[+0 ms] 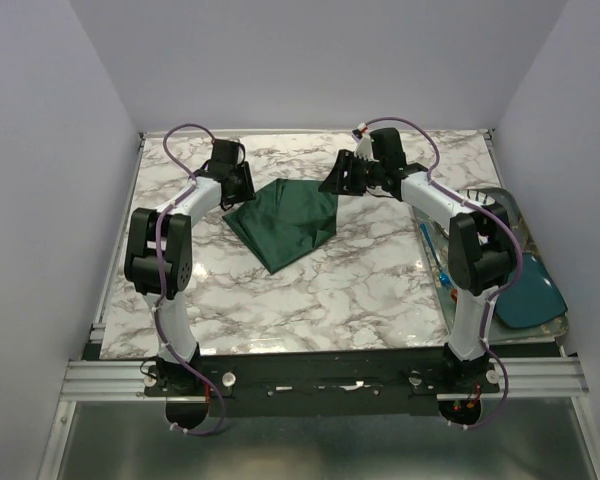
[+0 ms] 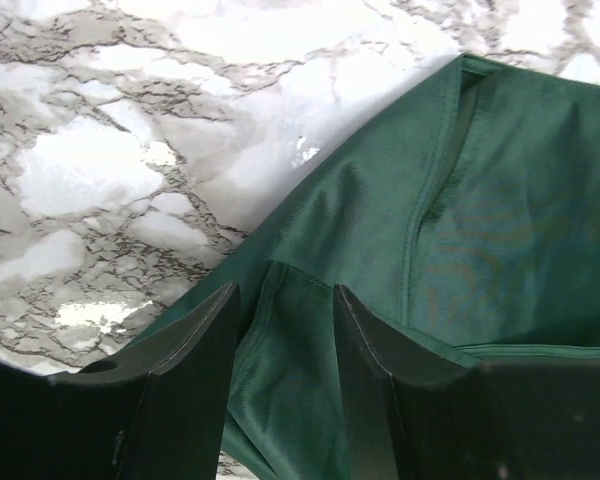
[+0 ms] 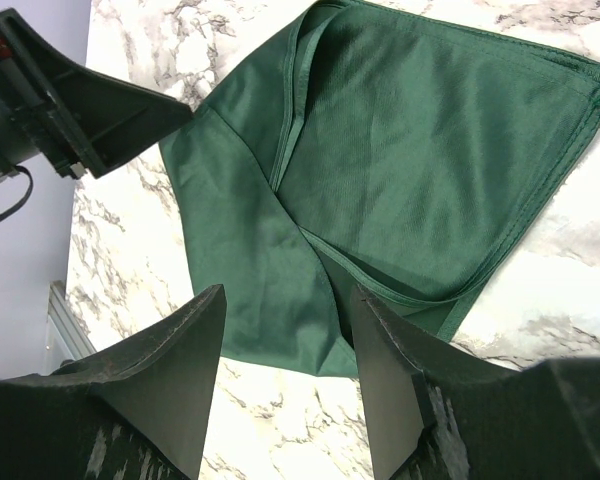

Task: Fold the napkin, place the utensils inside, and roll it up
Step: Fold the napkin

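The napkin's near flap lies at a slant across the layer below. Next, my left gripper grabs the flap by the corner right at its fingertips and opens it before folding.
The dark green napkin (image 1: 285,222) lies folded into a rough five-sided shape at the middle back of the marble table. My left gripper (image 1: 242,190) hangs over its left corner. In the left wrist view that gripper (image 2: 285,300) is open, and the napkin (image 2: 500,220) lies loose beneath and between the fingers. My right gripper (image 1: 337,180) is above the napkin's right corner. Seen from the right wrist, this gripper (image 3: 285,300) is open with nothing in it, and the napkin (image 3: 420,150) shows doubled hems. No utensils can be made out on the napkin.
A tray (image 1: 558,325) sits at the table's right edge under the right arm, holding a teal oval dish (image 1: 528,295) and a thin blue stick (image 1: 432,250). White walls close in the back and both sides. A finger of the left arm (image 3: 110,105) shows in the right wrist view.
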`<state>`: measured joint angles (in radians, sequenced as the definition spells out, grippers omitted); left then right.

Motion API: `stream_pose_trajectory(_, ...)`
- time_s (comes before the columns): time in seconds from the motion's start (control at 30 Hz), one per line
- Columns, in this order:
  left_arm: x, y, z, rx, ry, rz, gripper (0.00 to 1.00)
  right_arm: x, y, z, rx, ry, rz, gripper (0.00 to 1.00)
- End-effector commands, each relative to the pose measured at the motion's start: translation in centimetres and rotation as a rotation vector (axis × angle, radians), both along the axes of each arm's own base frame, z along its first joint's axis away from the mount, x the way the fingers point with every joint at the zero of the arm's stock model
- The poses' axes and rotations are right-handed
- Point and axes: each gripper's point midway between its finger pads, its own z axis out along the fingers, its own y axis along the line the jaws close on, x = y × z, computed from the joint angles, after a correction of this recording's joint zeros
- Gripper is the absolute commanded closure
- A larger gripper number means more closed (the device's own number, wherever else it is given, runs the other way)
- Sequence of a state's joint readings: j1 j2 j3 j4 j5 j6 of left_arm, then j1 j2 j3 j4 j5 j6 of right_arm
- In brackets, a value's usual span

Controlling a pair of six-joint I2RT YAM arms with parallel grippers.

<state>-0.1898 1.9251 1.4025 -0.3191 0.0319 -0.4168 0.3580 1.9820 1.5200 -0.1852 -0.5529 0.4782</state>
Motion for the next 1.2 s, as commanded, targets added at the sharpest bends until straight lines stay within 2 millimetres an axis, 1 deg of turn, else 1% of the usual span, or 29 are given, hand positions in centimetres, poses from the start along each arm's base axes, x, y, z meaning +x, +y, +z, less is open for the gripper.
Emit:
stream_pose_trajectory(0.0, -0.1, 1.1, -1.1, 0.065, 0.027, 0.014, 0.49, -0.4, -0.4, 0.0, -0.001, 0.015, 0.007, 0.39)
stream_pose_trajectory(0.17, -0.4, 0.8, -2.3, 0.06, 0.06, 0.005, 0.51, -0.4, -0.2, 0.2, 0.009, 0.018, 0.014, 0.39)
stream_pose_trajectory(0.2, -0.3, 0.7, -2.4, 0.054, 0.062, 0.002, 0.56, -0.4, -0.3, 0.3, 0.007, 0.015, 0.013, 0.39)
stream_pose_trajectory(0.27, -0.4, 0.6, -2.4, 0.051, 0.059, 0.001, 0.63, -0.4, -0.3, 0.4, 0.008, 0.012, 0.013, 0.39)
stream_pose_trajectory(0.3, -0.3, 0.4, -2.0, 0.045, 0.042, 0.002, 0.7, -0.5, -0.3, 0.4, 0.008, 0.011, 0.015, 0.39)
stream_pose_trajectory(0.37, -0.4, 0.1, -1.2, 0.036, 0.015, -0.002, 0.78, -0.5, -0.2, 0.5, 0.009, 0.01, 0.016, 0.39)
stream_pose_trajectory(0.4, -0.5, -0.4, -0.9, 0.033, 0.005, -0.01, 0.85, -0.5, -0.3, 0.7, 0.012, 0.01, 0.015, 0.39)
stream_pose_trajectory(0.47, -0.5, -1.2, -0.5, 0.01, 0.001, -0.038, 0.92, -0.6, -0.2, 0.7, 0.016, 0.012, 0.019, 0.39)
stream_pose_trajectory(0.5, -0.7, -1.4, -0.5, 0.002, 0.007, -0.041, 1.0, -0.6, -0.1, 0.8, 0.019, 0.012, 0.022, 0.4)
stream_pose_trajectory(0.53, -0.8, -1.7, -0.3, -0.011, 0.006, -0.048, 1.0, -0.7, -0.1, 0.8, 0.018, 0.014, 0.022, 0.4)
stream_pose_trajectory(0.6, -1.2, -2.4, 0.8, -0.03, -0.021, -0.062, 1.0, -0.7, -0.3, 1.2, 0.015, 0.004, 0.014, 0.4)
stream_pose_trajectory(0.63, -1.7, -2.8, 0.8, -0.019, -0.019, -0.072, 1.0, -0.8, -0.3, 1.1, 0.012, 0.005, 0.012, 0.4)
stream_pose_trajectory(0.67, -1.9, -2.5, 1.4, -0.017, -0.026, -0.061, 0.97, -0.8, -0.5, 1.2, 0.009, 0.001, 0.009, 0.4)
stream_pose_trajectory(0.7, -2.1, -2.5, 1.5, -0.018, -0.03, -0.063, 0.92, -0.9, -0.5, 1.3, 0.009, 0.0, 0.009, 0.4)
stream_pose_trajectory(0.77, -2.1, -1.9, 2.1, 0.0, -0.042, -0.045, 0.86, -1.0, -0.4, 1.4, 0.011, -0.001, 0.012, 0.4)
stream_pose_trajectory(0.8, -2.1, -1.5, 2.1, 0.013, -0.04, -0.037, 0.74, -1.0, -0.5, 1.4, 0.012, 0.0, 0.011, 0.4)
stream_pose_trajectory(0.87, -1.7, -1.4, 2.4, 0.013, -0.042, -0.035, 0.69, -1.0, -0.4, 1.4, 0.015, 0.004, 0.014, 0.4)
stream_pose_trajectory(0.9, -1.7, -1.4, 2.3, 0.014, -0.034, -0.038, 0.66, -1.0, -0.5, 1.4, 0.014, 0.003, 0.013, 0.4)
stream_pose_trajectory(1.0, -1.6, -1.5, 1.5, 0.017, -0.015, -0.043, 0.61, -1.0, -0.5, 1.6, 0.013, -0.004, 0.012, 0.4)
stream_pose_trajectory(1.07, -1.7, -1.4, 0.6, 0.023, 0.006, -0.042, 0.6, -1.0, -0.6, 1.7, 0.01, -0.009, 0.008, 0.4)
stream_pose_trajectory(1.17, -1.9, -1.3, 0.0, 0.03, 0.017, -0.036, 0.6, -1.0, -0.7, 1.7, 0.008, -0.009, 0.007, 0.4)
